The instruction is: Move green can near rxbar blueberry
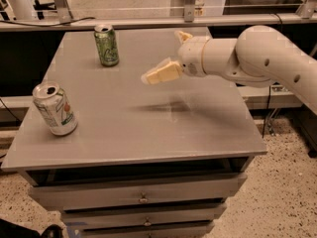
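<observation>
Next, my gripper goes to the green can's middle (pixel 107 46) and closes there, with its fingers around the can halfway between top and bottom.
The green can (pixel 106 44) stands upright at the far left of the grey table (pixel 148 133). My gripper (pixel 164 56) hovers above the middle of the table, to the right of the green can and well apart from it. Its pale fingers (pixel 161 73) are spread and hold nothing. The rxbar blueberry is not in view; the white arm (pixel 257 58) covers part of the table's far right.
A white-and-silver can with green and red marks (pixel 54 108) stands near the table's front left edge. Drawers (pixel 143 197) sit under the tabletop. A rail with posts (pixel 188 14) runs behind the table.
</observation>
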